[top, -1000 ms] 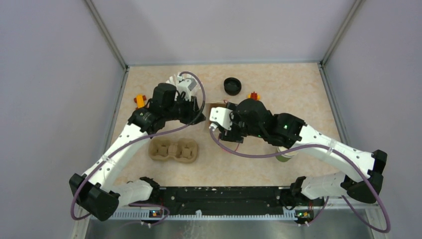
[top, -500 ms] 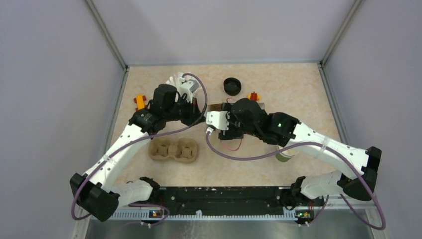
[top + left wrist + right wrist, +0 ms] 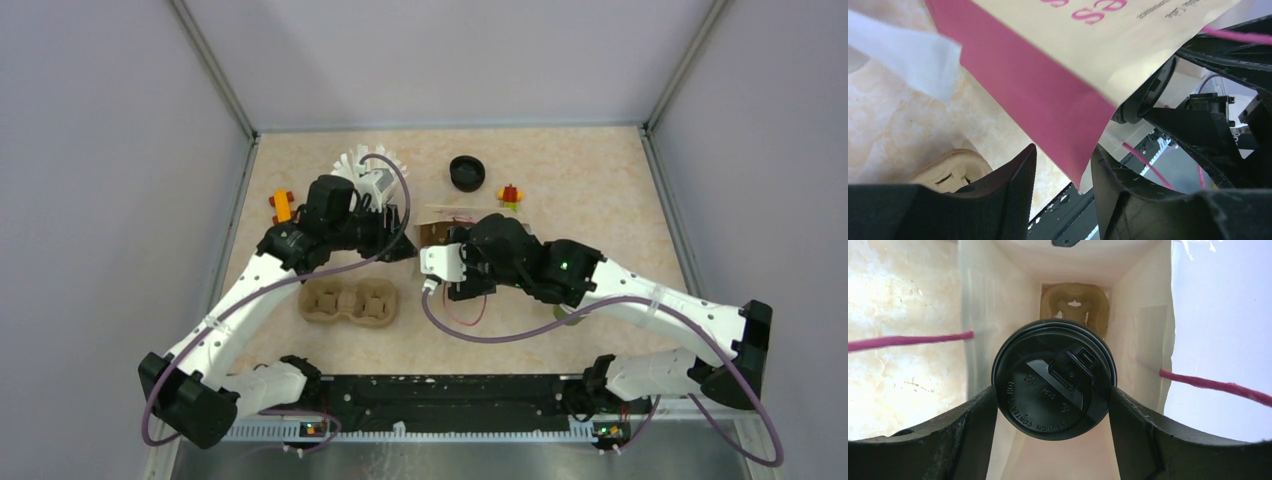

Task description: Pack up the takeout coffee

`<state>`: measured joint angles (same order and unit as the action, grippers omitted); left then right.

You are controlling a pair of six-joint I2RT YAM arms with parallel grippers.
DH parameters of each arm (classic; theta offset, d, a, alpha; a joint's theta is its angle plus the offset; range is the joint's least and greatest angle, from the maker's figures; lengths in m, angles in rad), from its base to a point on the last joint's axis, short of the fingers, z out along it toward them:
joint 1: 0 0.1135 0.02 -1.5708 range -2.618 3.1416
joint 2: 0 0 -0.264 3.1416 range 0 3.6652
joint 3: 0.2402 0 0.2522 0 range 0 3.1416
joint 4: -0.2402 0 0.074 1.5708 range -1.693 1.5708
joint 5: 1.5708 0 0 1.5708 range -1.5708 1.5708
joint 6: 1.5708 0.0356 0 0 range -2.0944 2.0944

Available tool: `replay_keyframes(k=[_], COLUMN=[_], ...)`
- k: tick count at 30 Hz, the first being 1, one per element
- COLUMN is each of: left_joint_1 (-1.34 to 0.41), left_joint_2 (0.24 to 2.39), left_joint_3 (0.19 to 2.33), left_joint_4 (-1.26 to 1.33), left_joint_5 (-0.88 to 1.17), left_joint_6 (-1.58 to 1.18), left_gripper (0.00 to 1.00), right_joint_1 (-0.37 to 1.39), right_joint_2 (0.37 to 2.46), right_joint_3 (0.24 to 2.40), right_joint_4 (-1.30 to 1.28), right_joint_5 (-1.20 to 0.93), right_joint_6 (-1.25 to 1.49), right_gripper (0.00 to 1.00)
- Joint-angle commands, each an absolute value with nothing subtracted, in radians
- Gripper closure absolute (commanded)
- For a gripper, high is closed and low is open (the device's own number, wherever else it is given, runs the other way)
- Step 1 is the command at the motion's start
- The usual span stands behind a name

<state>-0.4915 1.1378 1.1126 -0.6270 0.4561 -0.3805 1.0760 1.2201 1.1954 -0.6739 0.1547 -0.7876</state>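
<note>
My left gripper's open fingers are loosely around the bag's pink corner, so next I pinch its edge (image 3: 1088, 165) and hold the bag steady before I pack the takeout coffee.
The takeout coffee (image 3: 1048, 375) shows its round black lid in the right wrist view. My right gripper (image 3: 1053, 390) is shut on it, one finger on each side of the lid, at the mouth of an open paper bag (image 3: 1138, 315) with pink cord handles. A pulp-coloured shape shows at the bag's far end. From above, my right gripper (image 3: 440, 262) sits against the brown bag (image 3: 432, 233) and the cup is hidden. My left gripper (image 3: 402, 240) is at the bag's left side. In the left wrist view, the bag's pink corner (image 3: 1048, 85) sits between the fingers of my left gripper (image 3: 1063, 155).
A pulp cup carrier (image 3: 350, 300) lies near the left arm. A white cup of straws (image 3: 360, 165) stands at the back, a black lid-like object (image 3: 466, 172) to its right. Small orange toys (image 3: 282, 205) (image 3: 511, 194) lie on the table. A green cup (image 3: 562, 316) peeks from under the right arm.
My right gripper has moved down a little with the coffee, at the bag's mouth. The bag and my left gripper have shifted slightly nearer.
</note>
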Motion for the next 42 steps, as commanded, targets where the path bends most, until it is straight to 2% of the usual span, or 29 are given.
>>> replay_keyframes(k=[1, 11, 16, 18, 25, 29, 38, 42], left_joint_1=[-0.487, -0.487, -0.487, -0.488, -0.488, -0.487, -0.487, -0.487], left_joint_2=[1.076, 1.06, 1.077, 1.081, 1.085, 1.082, 1.065, 1.07], left_joint_3=[1.076, 1.012, 1.014, 1.009, 1.003, 1.006, 0.973, 0.988], left_joint_4=[-0.606, -0.481, -0.48, -0.475, -0.459, -0.465, -0.425, -0.423], left_joint_5=[0.414, 0.525, 0.517, 0.516, 0.517, 0.525, 0.577, 0.59], left_joint_6=[-0.388, -0.419, -0.408, -0.409, -0.408, -0.386, -0.368, -0.364], left_gripper=[0.47, 0.37, 0.39, 0.43, 0.76, 0.9, 0.99, 1.0], right_joint_1=[1.094, 1.095, 1.098, 1.099, 1.094, 1.094, 1.018, 1.018], right_joint_2=[1.212, 1.218, 1.219, 1.22, 1.194, 1.167, 1.213, 1.21], right_joint_3=[1.198, 1.171, 1.162, 1.162, 1.147, 1.121, 1.127, 1.073], right_joint_4=[-0.598, -0.562, -0.557, -0.551, -0.556, -0.605, -0.589, -0.548], right_joint_5=[0.131, 0.163, 0.177, 0.191, 0.197, 0.224, 0.25, 0.257], right_joint_6=[-0.769, -0.759, -0.757, -0.765, -0.778, -0.803, -0.915, -0.976], right_gripper=[0.38, 0.38, 0.39, 0.39, 0.39, 0.39, 0.37, 0.37])
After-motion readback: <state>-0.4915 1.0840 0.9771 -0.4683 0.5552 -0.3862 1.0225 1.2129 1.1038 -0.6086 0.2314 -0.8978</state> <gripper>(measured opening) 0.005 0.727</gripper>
